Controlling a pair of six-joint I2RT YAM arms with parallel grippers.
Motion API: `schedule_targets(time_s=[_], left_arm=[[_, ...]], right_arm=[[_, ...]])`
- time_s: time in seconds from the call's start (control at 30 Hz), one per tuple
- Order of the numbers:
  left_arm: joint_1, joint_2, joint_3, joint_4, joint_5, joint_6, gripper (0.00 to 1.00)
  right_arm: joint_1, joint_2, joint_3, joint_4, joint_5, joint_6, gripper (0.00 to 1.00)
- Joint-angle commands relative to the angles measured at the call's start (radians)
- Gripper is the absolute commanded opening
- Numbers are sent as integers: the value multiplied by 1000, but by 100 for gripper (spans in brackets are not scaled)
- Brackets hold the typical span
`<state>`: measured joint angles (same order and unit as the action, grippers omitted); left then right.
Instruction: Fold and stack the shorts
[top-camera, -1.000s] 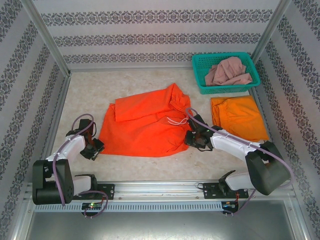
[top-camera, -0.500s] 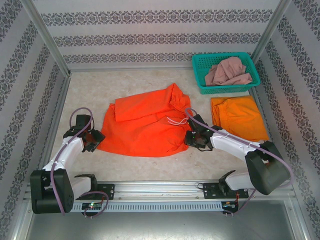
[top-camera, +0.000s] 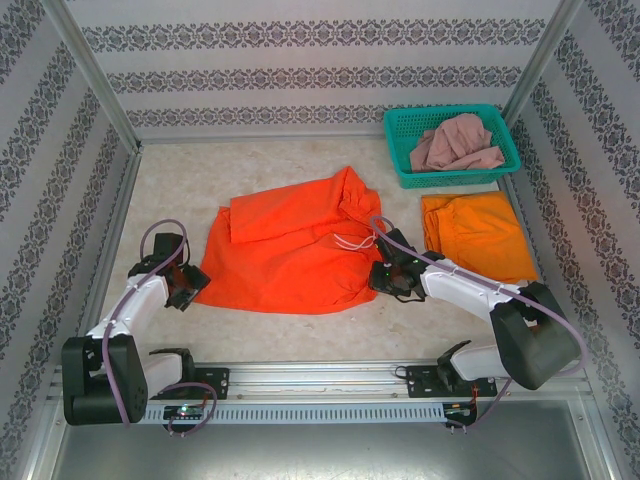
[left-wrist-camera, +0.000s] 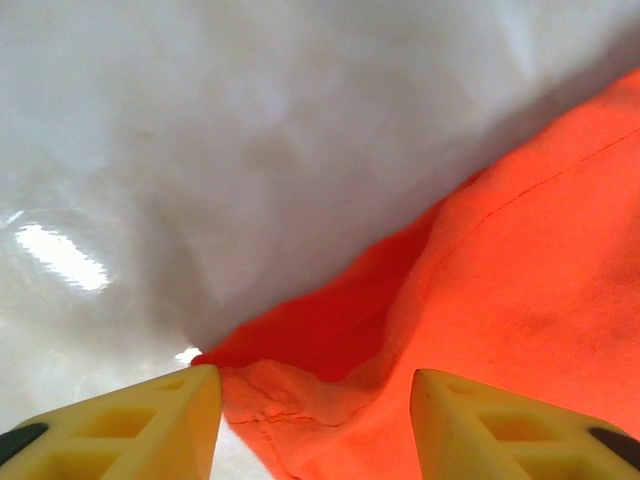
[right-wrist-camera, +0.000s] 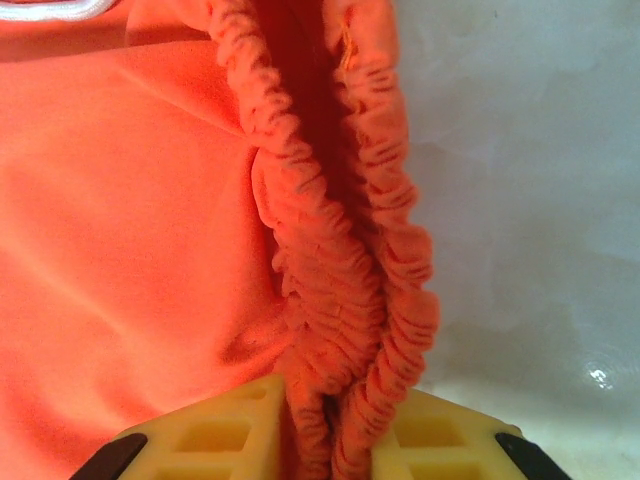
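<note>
The red-orange shorts' far leg is folded on top, so my left gripper should grab the loose hem corner (left-wrist-camera: 295, 402) to help shake them out.
The red-orange shorts (top-camera: 290, 255) lie spread flat at the table's middle, one leg folded over on top, white drawstring (top-camera: 350, 240) near the waist. My left gripper (top-camera: 188, 284) is at their left corner and stands open; the hem corner (left-wrist-camera: 300, 400) lies loose between its yellow fingers (left-wrist-camera: 170, 420). My right gripper (top-camera: 386, 278) is shut on the gathered elastic waistband (right-wrist-camera: 350, 300) at the shorts' right edge. The yellow-orange shorts (top-camera: 475, 235) lie flat to the right. The dusty pink shorts (top-camera: 455, 145) sit crumpled in the basket.
A teal mesh basket (top-camera: 440, 111) stands at the back right corner. Patterned walls with metal posts close in the table on three sides. Bare table (top-camera: 170, 190) shows to the left of and behind the red-orange shorts.
My left gripper shifted slightly away from the near edge beside the shorts' left corner and its jaws spread apart. The right gripper and the shorts have stayed put.
</note>
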<state>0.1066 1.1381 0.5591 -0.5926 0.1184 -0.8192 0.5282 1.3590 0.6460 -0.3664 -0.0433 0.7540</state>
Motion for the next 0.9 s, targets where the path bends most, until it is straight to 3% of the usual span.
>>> schedule_targets(time_s=[0.0,0.37,0.57,0.67,0.73,0.87], left_arm=[[5,-38,-14,-70,-51,-8,56],[6,7,-33,0,-2,-7,54],[5,47,-19,47,30,-8,36],[5,58,-17,71,57,-9,22],[5,64,-13,76,64,-8,11],[5,43,11,51,42,8,2]], right_arm=[[1,7,6,9,-6,-12,23],[1,17,15,14,-13,-10,23],[3,31,26,17,-19,-9,22],[2,39,30,17,-13,-10,20],[1,40,30,18,1,-12,15],[-12,39,30,24,20,-13,7]])
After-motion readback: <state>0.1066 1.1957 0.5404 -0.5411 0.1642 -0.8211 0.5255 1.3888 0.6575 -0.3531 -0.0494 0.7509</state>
